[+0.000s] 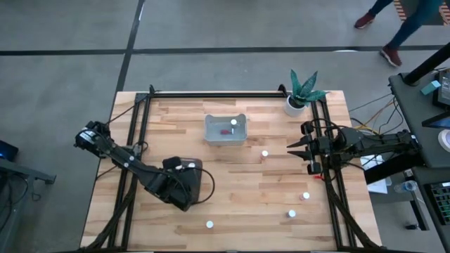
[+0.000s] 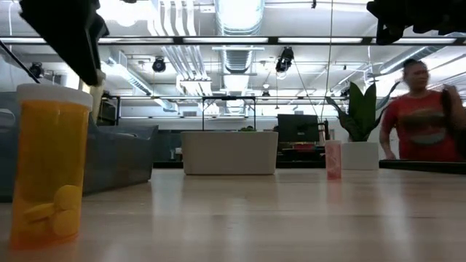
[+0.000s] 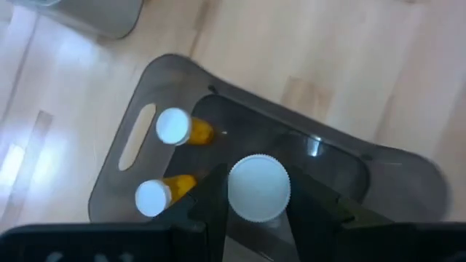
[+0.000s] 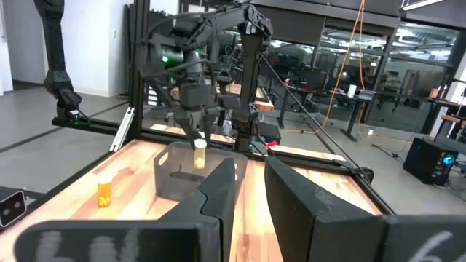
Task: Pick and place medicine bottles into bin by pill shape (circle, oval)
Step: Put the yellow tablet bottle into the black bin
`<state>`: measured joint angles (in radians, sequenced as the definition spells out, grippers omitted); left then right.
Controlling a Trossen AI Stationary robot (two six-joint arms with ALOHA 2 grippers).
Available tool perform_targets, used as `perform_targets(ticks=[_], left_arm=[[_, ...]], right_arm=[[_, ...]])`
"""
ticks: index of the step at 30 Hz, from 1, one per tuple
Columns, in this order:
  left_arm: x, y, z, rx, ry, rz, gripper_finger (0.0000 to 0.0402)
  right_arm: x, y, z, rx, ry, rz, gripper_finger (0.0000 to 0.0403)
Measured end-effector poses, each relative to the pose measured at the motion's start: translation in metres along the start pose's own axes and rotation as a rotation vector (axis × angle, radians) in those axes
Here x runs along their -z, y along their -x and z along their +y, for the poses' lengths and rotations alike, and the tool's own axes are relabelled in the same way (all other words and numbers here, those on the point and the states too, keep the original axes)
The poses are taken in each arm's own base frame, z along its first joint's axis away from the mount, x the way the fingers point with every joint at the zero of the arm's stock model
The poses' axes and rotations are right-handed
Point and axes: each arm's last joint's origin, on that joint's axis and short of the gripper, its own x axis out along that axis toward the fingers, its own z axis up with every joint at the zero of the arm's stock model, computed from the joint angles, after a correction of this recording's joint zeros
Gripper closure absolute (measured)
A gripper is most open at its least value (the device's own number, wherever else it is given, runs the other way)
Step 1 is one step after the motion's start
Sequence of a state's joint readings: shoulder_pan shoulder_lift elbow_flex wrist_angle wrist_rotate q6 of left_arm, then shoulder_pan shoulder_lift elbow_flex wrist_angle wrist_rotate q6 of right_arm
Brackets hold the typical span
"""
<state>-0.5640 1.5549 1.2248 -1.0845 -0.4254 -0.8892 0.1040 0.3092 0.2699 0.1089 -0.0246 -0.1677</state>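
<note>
Next, my left gripper lets go of the medicine bottle in the middle of the dark grey bin [image 1: 188,180] [image 3: 250,161], next to the amber bottles.
My left gripper [image 3: 258,211] is shut on a medicine bottle [image 3: 258,188] with a white cap, above a dark grey bin [image 1: 200,184] at the table's near left. Two amber bottles [image 3: 178,128] [image 3: 159,195] stand upright in that bin. More bottles stand on the table [image 1: 265,153] [image 1: 306,196] [image 1: 292,213] [image 1: 209,225]. My right gripper [image 1: 294,147] is nearly shut and empty at the table's right side, above the wood. My left gripper pinches the bottle between its two fingers [image 3: 211,196], one on each side of the cap end [image 3: 234,191]. The fingers point down from above. The bottle [image 4: 199,153] hangs upright, cap up, lifted clear above the grey bin's open top.
A clear bin [image 1: 226,130] with a small pink thing inside stands at the far middle. A white plant pot [image 1: 295,105] stands at the far right corner. A dark frame rail [image 1: 232,93] runs along the far edge. A person [image 2: 421,120] stands beyond the table.
</note>
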Motion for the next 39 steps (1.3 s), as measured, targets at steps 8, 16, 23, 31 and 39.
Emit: perform_targets(ticks=[8,16,23,31,39], left_arm=[[0.019,-0.022,0.009,0.038,0.059,-0.068,0.0304],[0.031,-0.048,0.013,0.037,0.102,-0.08,0.0304],[0.028,-0.053,0.016,0.031,0.121,-0.092,0.0304],[0.031,-0.061,0.015,0.065,0.14,-0.11,0.0304],[0.032,-0.062,0.015,0.062,0.128,-0.107,0.0303]], right_arm=[[0.0,0.0,0.0,0.0,-0.001,0.001,0.0335],[0.0,0.0,0.0,-0.001,0.0,0.002,0.0335],[0.0,0.0,0.0,-0.001,0.0,0.002,0.0335],[0.0,0.0,0.0,-0.001,-0.001,0.001,0.0335],[0.0,0.0,0.0,-0.001,-0.002,0.002,0.0335]])
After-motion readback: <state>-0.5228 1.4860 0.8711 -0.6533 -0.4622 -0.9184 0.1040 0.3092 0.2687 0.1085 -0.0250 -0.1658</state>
